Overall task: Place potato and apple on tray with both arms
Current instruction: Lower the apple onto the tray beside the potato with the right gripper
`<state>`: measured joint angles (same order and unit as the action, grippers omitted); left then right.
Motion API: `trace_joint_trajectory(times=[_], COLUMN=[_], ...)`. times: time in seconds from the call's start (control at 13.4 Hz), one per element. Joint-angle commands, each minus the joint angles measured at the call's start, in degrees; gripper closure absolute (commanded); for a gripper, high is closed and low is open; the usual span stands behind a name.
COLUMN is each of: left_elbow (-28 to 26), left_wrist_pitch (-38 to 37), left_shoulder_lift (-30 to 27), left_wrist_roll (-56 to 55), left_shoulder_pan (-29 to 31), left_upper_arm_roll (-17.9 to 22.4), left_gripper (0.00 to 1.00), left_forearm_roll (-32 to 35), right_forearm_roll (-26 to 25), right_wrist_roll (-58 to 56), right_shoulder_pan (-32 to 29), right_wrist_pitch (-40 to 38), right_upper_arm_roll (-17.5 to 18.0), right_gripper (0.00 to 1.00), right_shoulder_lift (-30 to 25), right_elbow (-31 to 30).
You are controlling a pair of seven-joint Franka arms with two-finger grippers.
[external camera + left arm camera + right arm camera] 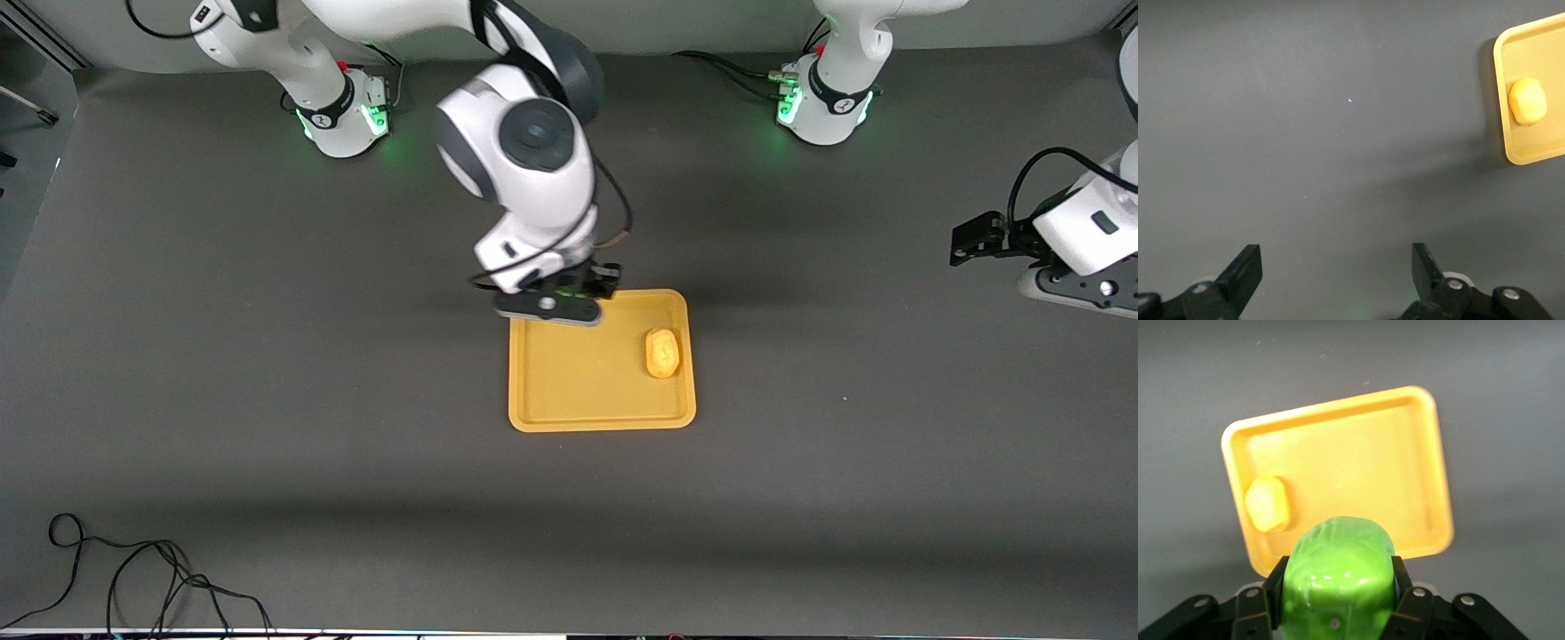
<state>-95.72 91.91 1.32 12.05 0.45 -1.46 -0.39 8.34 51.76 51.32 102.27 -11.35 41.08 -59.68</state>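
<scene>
Next, I set the green apple down with my right gripper in the middle of the yellow-orange tray (592, 362) (1348, 495), beside the potato.
The yellow-orange tray (578, 378) lies mid-table. The potato (662, 352) lies on it by the rim toward the left arm's end; it also shows in the left wrist view (1527, 100) and the right wrist view (1269, 504). My right gripper (551, 307) is over the tray's rim on the side toward the robot bases. It is shut on the green apple (1338, 567), which the hand hides in the front view. My left gripper (973, 238) waits, open and empty (1337, 257), over bare table at the left arm's end, well apart from the tray (1538, 150).
A black cable (133, 578) lies looped on the table edge nearest the front camera, at the right arm's end. The two arm bases (347, 111) (822, 102) stand along the edge farthest from that camera. Dark grey table surrounds the tray.
</scene>
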Motion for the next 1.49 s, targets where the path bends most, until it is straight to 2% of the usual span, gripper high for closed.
trace_joint_trajectory(times=[0.0, 0.15, 0.3, 0.45, 0.82, 0.9, 0.97, 1.04, 1.42], left_elbow=[0.6, 0.3, -0.2, -0.2, -0.3, -0.3, -0.3, -0.3, -0.4], left_wrist_pitch=[1.9, 2.8, 3.4, 4.2, 4.0, 4.0, 3.9, 4.0, 3.7], left_shoulder_lift=[-1.0, -0.9, -0.7, -0.5, -0.4, -0.4, -0.4, -0.4, -0.3], left_wrist_roll=[0.5, 0.6, 0.6, 0.6, 0.6, 0.6, 0.6, 0.6, 0.6], left_shoulder_pan=[0.9, 1.9, 2.0, 2.0, 2.0, 2.0, 2.0, 2.0, 2.1], left_upper_arm_roll=[-0.5, -0.6, -0.6, -0.6, -0.6, -0.6, -0.6, -0.6, -0.5], left_gripper=[0.00, 0.00, 0.00, 0.00, 0.00, 0.00, 0.00, 0.00, 0.00], left_forearm_roll=[1.0, 1.0, 0.8, 0.2, 0.3, 0.3, 0.3, 0.3, 0.3], right_forearm_roll=[0.5, -0.9, -2.1, -3.0, -3.0, -2.9, -2.8, -2.5, -2.3], right_wrist_roll=[1.8, 1.8, 1.8, 1.8, 1.4, 1.5, 2.0, 1.7, 1.5], right_shoulder_pan=[0.1, 0.2, 0.5, 0.5, 0.4, 0.4, -0.1, -0.4, -2.7], right_wrist_pitch=[3.8, 7.0, 13.0, 20.7, 27.4, 28.1, 28.0, 27.8, 14.9], right_upper_arm_roll=[1.2, 1.2, 1.2, 1.2, 1.2, 1.2, 1.2, 1.2, 0.5], right_gripper=[0.68, 0.68, 0.68, 0.68, 0.68, 0.62, 0.11, 0.00, 0.00], right_shoulder_lift=[6.0, 9.7, 11.5, 11.7, 11.7, 11.7, 11.5, 10.9, 1.4], right_elbow=[3.5, 2.4, -1.6, -6.7, -14.4, -15.0, -14.9, -14.8, -10.8])
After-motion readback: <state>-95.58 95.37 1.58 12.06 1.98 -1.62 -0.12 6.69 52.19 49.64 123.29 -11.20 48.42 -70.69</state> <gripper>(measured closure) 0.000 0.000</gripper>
